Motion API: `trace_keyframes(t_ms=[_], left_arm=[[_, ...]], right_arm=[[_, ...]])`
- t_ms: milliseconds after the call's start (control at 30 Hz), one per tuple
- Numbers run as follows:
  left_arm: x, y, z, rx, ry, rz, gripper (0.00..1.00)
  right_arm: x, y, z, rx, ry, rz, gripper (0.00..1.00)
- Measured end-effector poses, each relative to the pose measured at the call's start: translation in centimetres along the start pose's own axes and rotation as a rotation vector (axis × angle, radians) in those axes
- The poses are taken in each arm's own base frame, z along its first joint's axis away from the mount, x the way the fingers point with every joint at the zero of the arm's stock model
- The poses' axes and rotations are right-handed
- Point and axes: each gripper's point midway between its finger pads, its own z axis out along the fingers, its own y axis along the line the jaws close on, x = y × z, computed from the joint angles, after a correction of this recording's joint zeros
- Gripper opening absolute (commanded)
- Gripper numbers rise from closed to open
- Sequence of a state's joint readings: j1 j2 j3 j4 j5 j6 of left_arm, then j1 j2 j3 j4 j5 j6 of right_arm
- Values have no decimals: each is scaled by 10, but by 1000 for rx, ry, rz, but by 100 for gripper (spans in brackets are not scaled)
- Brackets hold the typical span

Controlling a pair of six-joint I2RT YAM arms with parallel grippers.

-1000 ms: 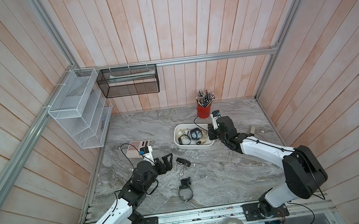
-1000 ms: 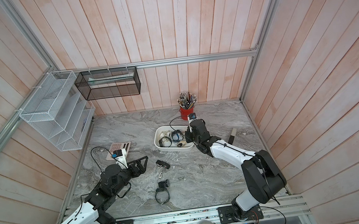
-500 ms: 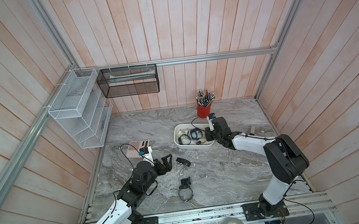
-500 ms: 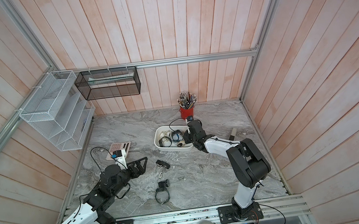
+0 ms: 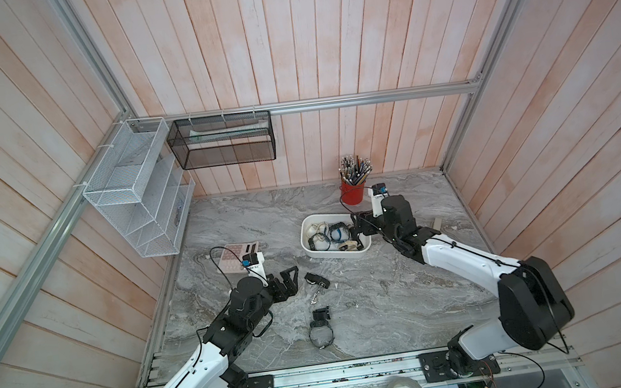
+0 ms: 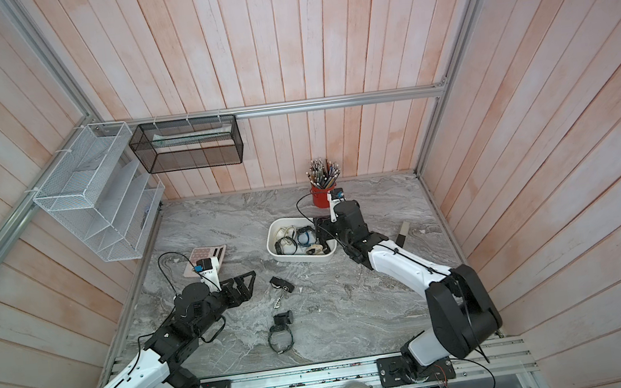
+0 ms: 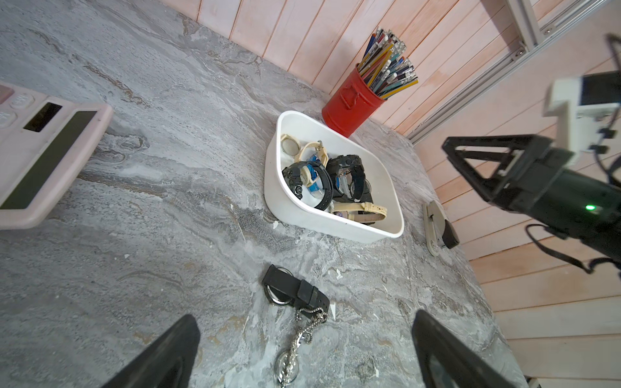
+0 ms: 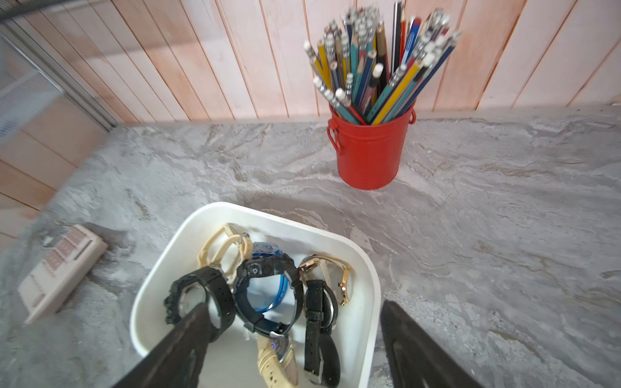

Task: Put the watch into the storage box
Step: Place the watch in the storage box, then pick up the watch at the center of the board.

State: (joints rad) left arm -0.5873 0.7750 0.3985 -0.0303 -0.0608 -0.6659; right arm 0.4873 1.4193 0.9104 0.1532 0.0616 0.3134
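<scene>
My left gripper next closes on the looped strap (image 5: 311,337) of the black watch nearest the table's front edge.
The storage box (image 5: 306,223) (image 6: 271,243) is a shallow white tub at the back of the marble top, with several watches lying in it. My right gripper (image 5: 356,226) (image 8: 295,307) hangs open over the box's right end, nothing between its fingers. Below it in the box lies a black speckled-strap watch (image 8: 319,312). Two watches lie loose on the table. A black-strap watch with a silver chain (image 5: 317,280) (image 7: 295,290) lies just ahead of my open left gripper (image 5: 289,283) (image 7: 304,319). Another black watch (image 5: 321,327) lies nearer the front edge.
A red pen cup (image 5: 352,192) full of pencils stands right behind the box. A pink calculator (image 5: 236,257) lies left of it, beside my left wrist. A small stapler (image 5: 437,224) sits by the right wall. White (image 5: 142,194) and black (image 5: 222,145) wire baskets hang on the walls.
My right gripper's jaws have spread open over the box, and that arm's elbow has swung out to the right. The left arm and the loose watches have not moved.
</scene>
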Motion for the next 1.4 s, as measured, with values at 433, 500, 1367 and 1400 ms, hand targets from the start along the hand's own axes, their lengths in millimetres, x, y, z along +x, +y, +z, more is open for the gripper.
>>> trace_keyframes(t_ms=[433, 500, 1367, 1400], left_arm=[[13, -1, 3, 14, 62, -5, 95], [13, -4, -4, 31, 64, -20, 94], [179, -21, -55, 41, 531, 25, 56], [183, -18, -55, 24, 539, 29, 55]], right_arm=[[52, -20, -54, -6, -11, 105, 84], [48, -20, -55, -6, -23, 107, 84], [49, -24, -52, 15, -32, 129, 95], [49, -24, -51, 14, -33, 129, 95]])
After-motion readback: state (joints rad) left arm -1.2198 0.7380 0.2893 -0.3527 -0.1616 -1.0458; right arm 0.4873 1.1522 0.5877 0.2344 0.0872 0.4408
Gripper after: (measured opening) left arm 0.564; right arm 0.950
